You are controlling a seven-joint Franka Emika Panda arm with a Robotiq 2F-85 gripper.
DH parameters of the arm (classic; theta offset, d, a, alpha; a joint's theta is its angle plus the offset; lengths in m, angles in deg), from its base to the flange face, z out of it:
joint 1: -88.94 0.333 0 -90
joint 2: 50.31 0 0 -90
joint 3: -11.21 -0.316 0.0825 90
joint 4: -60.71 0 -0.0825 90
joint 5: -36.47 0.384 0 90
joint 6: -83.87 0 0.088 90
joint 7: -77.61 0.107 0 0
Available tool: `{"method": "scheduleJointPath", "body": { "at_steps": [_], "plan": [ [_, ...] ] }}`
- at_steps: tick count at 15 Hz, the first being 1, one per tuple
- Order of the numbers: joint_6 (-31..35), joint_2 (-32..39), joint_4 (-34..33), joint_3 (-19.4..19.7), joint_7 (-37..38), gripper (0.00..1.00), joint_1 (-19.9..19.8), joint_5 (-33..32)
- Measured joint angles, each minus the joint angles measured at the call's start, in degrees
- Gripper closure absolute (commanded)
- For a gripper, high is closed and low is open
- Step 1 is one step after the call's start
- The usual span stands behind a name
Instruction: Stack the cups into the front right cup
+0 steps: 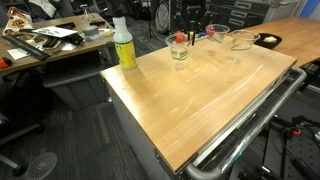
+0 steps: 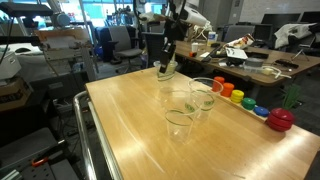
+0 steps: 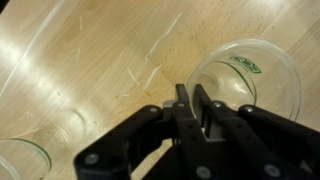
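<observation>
The clear cup, now upright at the table's far side, will be let go of by my gripper inside the other clear cup (image 1: 217,38) nearest the row of coloured toys.
My gripper (image 3: 192,92) is shut on the rim of a clear cup (image 3: 245,75) with a green print on its wall. In both exterior views the gripper (image 1: 182,36) (image 2: 168,60) holds this cup (image 1: 180,52) (image 2: 167,72) upright at the table's far side; I cannot tell whether it touches the top. Two more clear cups (image 1: 217,38) (image 1: 242,41) stand apart beside it. In an exterior view they form a close group (image 2: 204,93) (image 2: 179,110). Another cup's rim (image 3: 22,160) shows at the wrist view's lower left.
A yellow-green bottle with a white cap (image 1: 124,45) stands at a table corner. A row of coloured toys (image 2: 238,97) and a red ball-like thing (image 2: 282,119) lie along one table edge. A metal rail (image 2: 92,135) runs along another edge. Desks and chairs surround the wooden table (image 1: 200,100).
</observation>
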Motion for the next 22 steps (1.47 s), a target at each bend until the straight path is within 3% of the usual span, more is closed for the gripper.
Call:
{"method": "scheduleJointPath", "body": {
  "at_steps": [8, 18, 22],
  "plan": [
    [0.4, -4.7, 2.1, 1.6, -0.1, 0.98, -2.3, 6.3],
    [6.2, -32.1, 19.7, 6.6, -6.0, 0.98, -8.8, 10.7],
    [10.3, -39.1, 24.5, 6.8, -6.7, 0.98, -10.9, 10.7]
  ]
}}
